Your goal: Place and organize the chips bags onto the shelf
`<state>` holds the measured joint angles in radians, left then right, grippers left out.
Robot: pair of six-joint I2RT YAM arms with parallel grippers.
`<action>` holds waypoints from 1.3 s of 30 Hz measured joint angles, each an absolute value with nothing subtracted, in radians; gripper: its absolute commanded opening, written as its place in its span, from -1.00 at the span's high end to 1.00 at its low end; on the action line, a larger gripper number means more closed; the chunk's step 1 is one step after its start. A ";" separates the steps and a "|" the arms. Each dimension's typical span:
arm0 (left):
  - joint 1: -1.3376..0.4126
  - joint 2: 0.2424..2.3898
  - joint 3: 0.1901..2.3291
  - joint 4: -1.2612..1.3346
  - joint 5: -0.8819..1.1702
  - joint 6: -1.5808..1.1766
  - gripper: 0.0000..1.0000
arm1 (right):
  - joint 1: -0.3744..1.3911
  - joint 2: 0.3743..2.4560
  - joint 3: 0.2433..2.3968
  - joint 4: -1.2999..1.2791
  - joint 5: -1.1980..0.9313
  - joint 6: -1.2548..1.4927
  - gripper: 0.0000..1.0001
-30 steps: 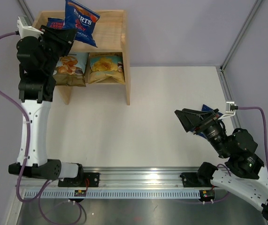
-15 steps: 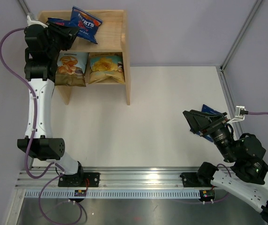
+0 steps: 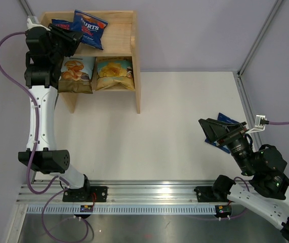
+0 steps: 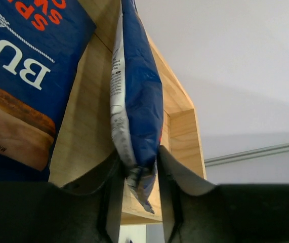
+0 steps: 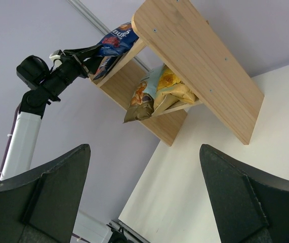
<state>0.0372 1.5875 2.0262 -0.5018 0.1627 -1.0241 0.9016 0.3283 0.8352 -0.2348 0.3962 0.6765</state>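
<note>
The held Burts bag slants edge-on over the top level; next my left gripper opens, grabs the bag's near corner (image 4: 143, 187), lays it flat.
The pine shelf (image 3: 119, 35) stands at the far left. My left gripper (image 3: 75, 38) is closed on the bottom seam of a dark-blue Burts bag (image 3: 89, 27) at the top tier; the left wrist view shows the bag (image 4: 139, 101) edge-on between my fingers. A second Burts bag (image 3: 59, 23) lies on the top tier beside it and also shows in the left wrist view (image 4: 17, 76). The light-blue Cassava bag (image 3: 76, 73) and the yellow bag (image 3: 115, 72) stand in the lower tier. My right gripper (image 3: 218, 132) is open and empty, partly covering a dark-blue bag (image 3: 229, 120) on the table.
Purple walls close in behind and to the left of the shelf. A metal frame post (image 3: 258, 38) runs along the right side. The arm rail (image 3: 149, 195) lies at the near edge. The right wrist view shows the shelf (image 5: 200, 61) from the side.
My left arm has reached further back and lowered the Burts bag to the shelf's top tier, beside the other Burts bag. My right gripper has shifted slightly right and stays open.
</note>
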 measured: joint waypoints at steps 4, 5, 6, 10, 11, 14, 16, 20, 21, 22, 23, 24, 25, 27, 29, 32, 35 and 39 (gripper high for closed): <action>0.038 1.600 2.087 -0.551 0.150 -0.981 -0.11 | 0.902 0.323 0.833 -0.237 0.403 0.676 -0.94; 0.038 1.604 2.101 -0.560 0.148 -0.970 -0.14 | 0.902 0.320 0.833 -0.239 0.404 0.676 -0.93; 0.038 1.608 2.117 -0.575 0.146 -0.959 -0.15 | 0.902 0.318 0.833 -0.241 0.405 0.676 -0.94; 0.041 1.649 2.206 -0.629 0.142 -0.900 -0.22 | 0.902 0.303 0.833 -0.253 0.410 0.674 -0.94; 0.043 1.664 2.235 -0.644 0.146 -0.884 -0.22 | 0.902 0.298 0.833 -0.257 0.411 0.673 -0.94; 0.052 1.720 2.328 -0.694 0.150 -0.840 -0.22 | 0.902 0.280 0.833 -0.263 0.422 0.672 -0.94; 0.056 1.747 2.362 -0.716 0.152 -0.809 -0.22 | 0.902 0.265 0.833 -0.268 0.434 0.670 -0.93; 0.059 1.766 2.366 -0.774 0.154 -0.752 -0.26 | 0.902 0.246 0.833 -0.271 0.453 0.666 -0.93; 0.059 1.770 2.369 -0.784 0.153 -0.740 -0.27 | 0.902 0.245 0.833 -0.274 0.455 0.665 -0.94; 0.059 1.772 2.370 -0.794 0.153 -0.726 -0.33 | 0.902 0.245 0.833 -0.279 0.455 0.665 -0.94; 0.059 1.773 2.370 -0.805 0.152 -0.711 -0.37 | 0.902 0.245 0.833 -0.284 0.456 0.662 -0.94; 0.059 1.773 2.374 -0.816 0.150 -0.698 -0.39 | 0.902 0.245 0.833 -0.287 0.456 0.661 -0.94; 0.056 1.773 2.377 -0.822 0.145 -0.683 -0.41 | 0.902 0.245 0.833 -0.287 0.456 0.660 -0.94; 0.051 1.773 2.390 -0.834 0.130 -0.655 -0.44 | 0.902 0.245 0.833 -0.287 0.456 0.658 -0.94; 0.047 1.773 2.403 -0.838 0.112 -0.628 -0.49 | 0.902 0.245 0.833 -0.287 0.456 0.658 -0.94; 0.045 1.772 2.421 -0.841 0.091 -0.597 -0.51 | 0.902 0.245 0.833 -0.287 0.456 0.658 -0.94; 0.039 1.769 2.435 -0.850 0.070 -0.564 -0.49 | 0.902 0.245 0.832 -0.287 0.456 0.658 -0.95; 0.027 1.762 2.438 -0.867 0.042 -0.529 -0.24 | 0.902 0.245 0.831 -0.287 0.456 0.658 -0.95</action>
